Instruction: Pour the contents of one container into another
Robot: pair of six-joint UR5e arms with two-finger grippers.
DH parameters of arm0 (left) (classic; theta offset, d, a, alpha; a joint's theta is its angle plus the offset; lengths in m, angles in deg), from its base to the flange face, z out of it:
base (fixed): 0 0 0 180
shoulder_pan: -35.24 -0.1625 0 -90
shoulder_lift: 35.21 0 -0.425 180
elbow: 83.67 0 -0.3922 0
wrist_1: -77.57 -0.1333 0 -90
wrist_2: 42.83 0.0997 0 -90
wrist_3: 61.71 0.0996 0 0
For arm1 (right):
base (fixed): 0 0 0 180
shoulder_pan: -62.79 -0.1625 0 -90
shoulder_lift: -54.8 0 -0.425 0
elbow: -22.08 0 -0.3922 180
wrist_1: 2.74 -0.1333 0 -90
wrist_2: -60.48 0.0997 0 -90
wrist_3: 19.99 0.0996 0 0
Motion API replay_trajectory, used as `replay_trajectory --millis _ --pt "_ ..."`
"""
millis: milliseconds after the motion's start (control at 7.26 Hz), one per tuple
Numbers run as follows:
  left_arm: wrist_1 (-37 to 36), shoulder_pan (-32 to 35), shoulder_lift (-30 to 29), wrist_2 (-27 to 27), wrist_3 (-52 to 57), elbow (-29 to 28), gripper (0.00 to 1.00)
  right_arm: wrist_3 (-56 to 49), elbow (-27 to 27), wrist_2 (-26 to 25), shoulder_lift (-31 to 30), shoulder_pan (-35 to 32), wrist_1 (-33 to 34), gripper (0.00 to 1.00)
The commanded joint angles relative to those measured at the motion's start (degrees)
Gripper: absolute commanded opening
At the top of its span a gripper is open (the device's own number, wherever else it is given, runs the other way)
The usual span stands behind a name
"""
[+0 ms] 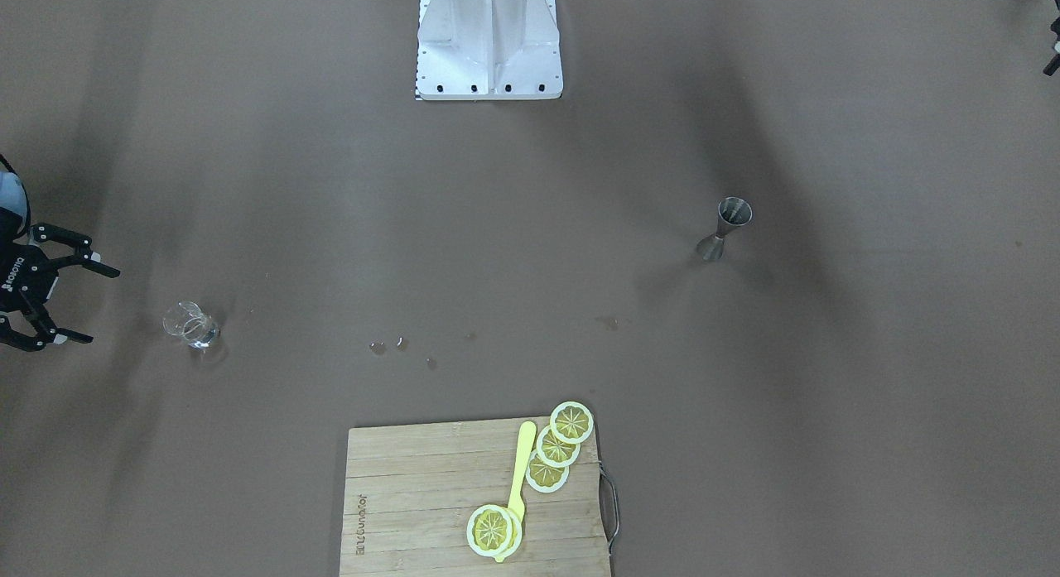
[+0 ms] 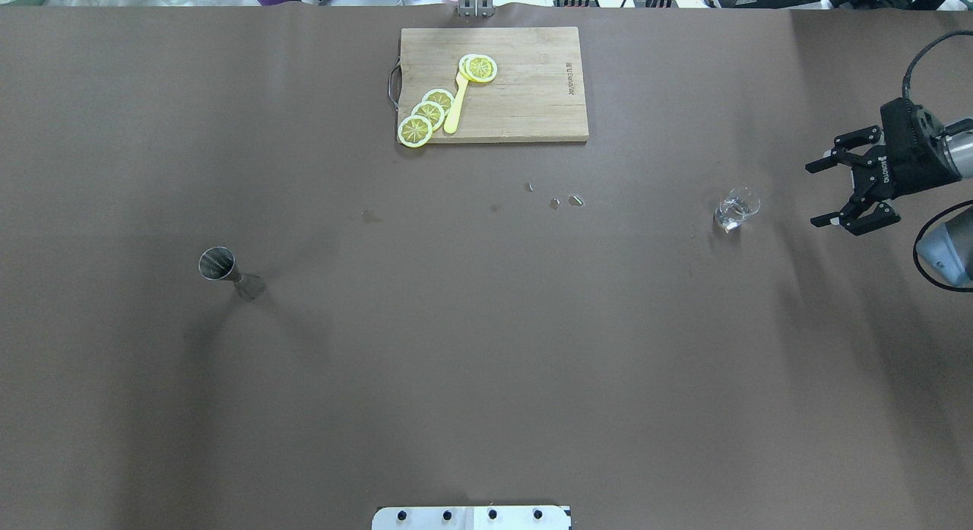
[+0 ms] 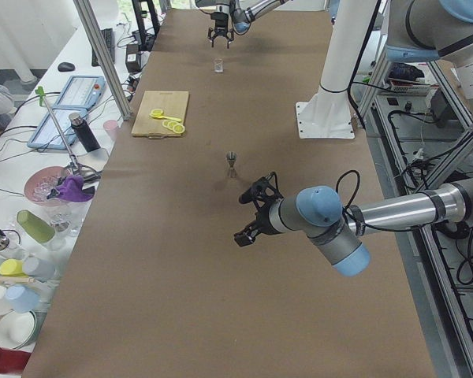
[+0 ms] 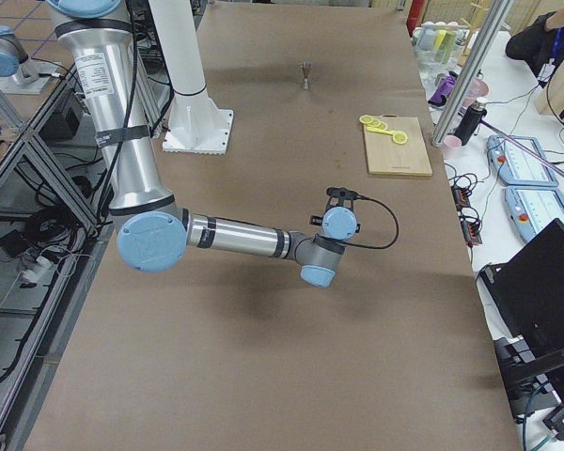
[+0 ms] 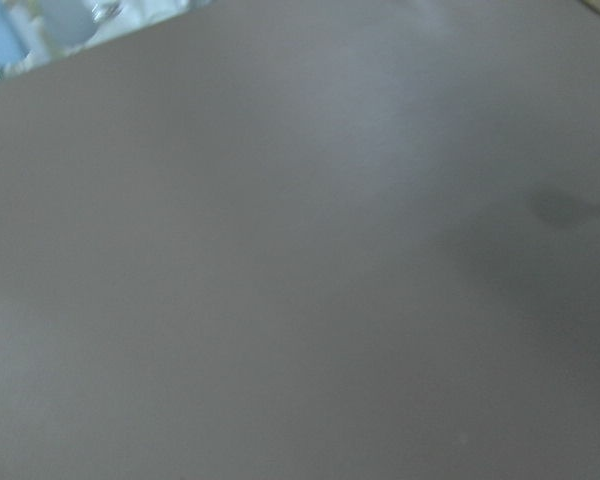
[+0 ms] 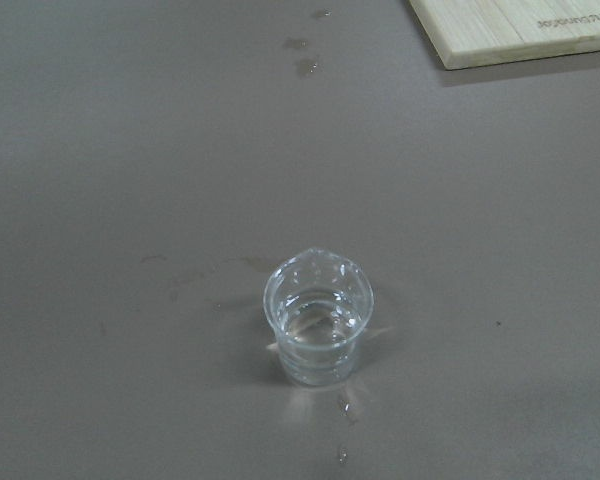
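The body of the small clear glass [image 1: 195, 327] [image 6: 320, 352] is below its rim. My right gripper moves in next and closes around it there.
A small clear glass [image 2: 736, 209] with a little water stands on the brown table's right side, also seen in the front view [image 1: 191, 324] and centred in the right wrist view [image 6: 318, 330]. My right gripper [image 2: 813, 195] hovers open just to its right, fingers pointing at it, nothing between them [image 1: 101, 305]. A steel jigger [image 2: 228, 271] stands upright on the left side [image 1: 723, 228]. My left gripper [image 3: 244, 220] shows clearly only in the left side view, open near the jigger over bare table.
A wooden cutting board [image 2: 532, 96] lies at the far middle edge, with lemon slices [image 2: 427, 115] and a yellow utensil [image 2: 456, 104] on it. Water drops [image 2: 566, 201] spot the table between board and glass. The robot's base [image 1: 489, 47] is at the near middle.
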Motion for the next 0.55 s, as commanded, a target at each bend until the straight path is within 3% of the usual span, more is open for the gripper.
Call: replay_trajectory --millis 0,413 --pt "12.2 -4.0 0.4 0.5 -0.2 -4.2 0.99 0.2 -0.1 -1.4 0.5 1.4 -0.1 0.99" --pt "18.4 -4.5 0.8 1.3 -0.3 -5.1 0.99 0.3 -0.2 -5.4 2.0 4.5 -0.1 0.99"
